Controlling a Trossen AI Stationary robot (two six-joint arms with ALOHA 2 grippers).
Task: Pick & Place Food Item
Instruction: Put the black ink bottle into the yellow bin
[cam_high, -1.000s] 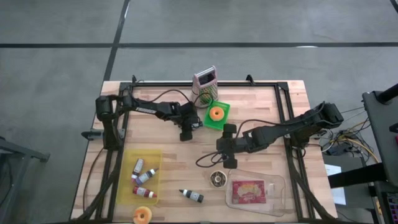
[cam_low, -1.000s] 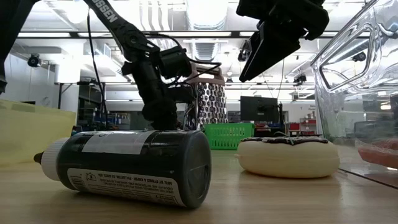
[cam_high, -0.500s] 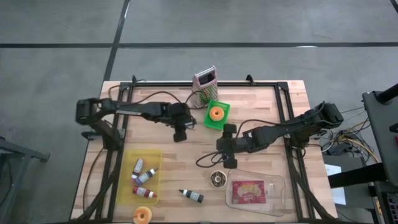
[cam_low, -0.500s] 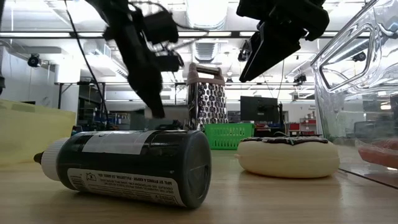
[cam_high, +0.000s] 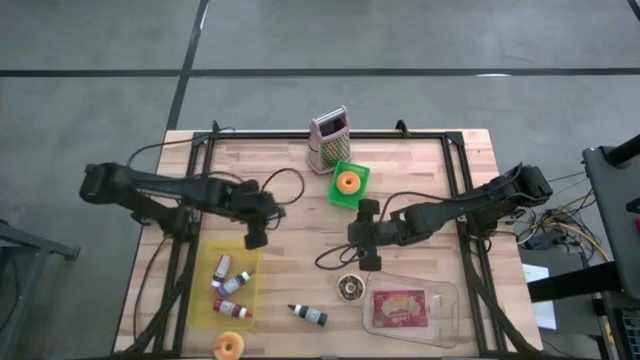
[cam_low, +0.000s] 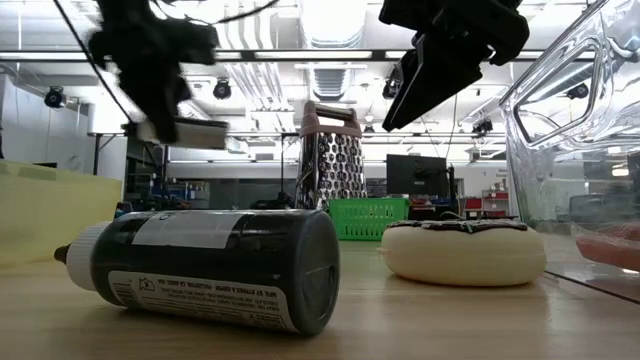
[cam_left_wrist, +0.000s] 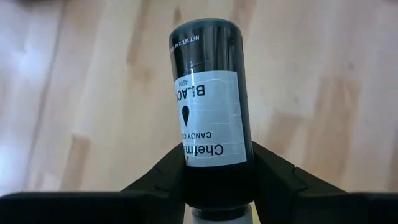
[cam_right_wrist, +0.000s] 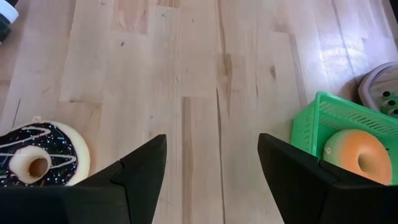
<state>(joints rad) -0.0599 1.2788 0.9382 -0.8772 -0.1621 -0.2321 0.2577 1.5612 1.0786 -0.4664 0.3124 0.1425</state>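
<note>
Next, my left hand releases the black bottle against the violet bottle in the yellow tray (cam_high: 231, 283).
My left gripper (cam_high: 256, 238) is shut on a black bottle with a white label (cam_left_wrist: 211, 93), above the wood table just beyond the far edge of the yellow tray (cam_high: 245, 262). It also shows high at the left of the low view (cam_low: 175, 120). My right gripper (cam_high: 360, 236) is open and empty above mid-table. It stands between a chocolate doughnut (cam_right_wrist: 34, 163) lying flat on the table and a green basket (cam_right_wrist: 311, 121) that holds an orange doughnut (cam_right_wrist: 354, 155). My left gripper pinches the bottle between its two fingers, on the bottle's sides close to its cap end (cam_left_wrist: 214, 180). The bottle runs forward along the fingers, its flat base (cam_left_wrist: 205, 31) pointing away from the wrist. It is lifted clear of the table.
A second black bottle (cam_high: 309, 315) lies on its side near the front edge. The yellow tray holds several small bottles (cam_high: 232, 290). An orange doughnut (cam_high: 230, 345) lies at the front left. A clear container (cam_high: 440, 312) holds a red packet, and a grater (cam_high: 328, 140) stands at the back.
My left gripper has gone from beside the green basket toward the table's left and near edges, rising, toward the yellow tray. My right gripper has kept still.
</note>
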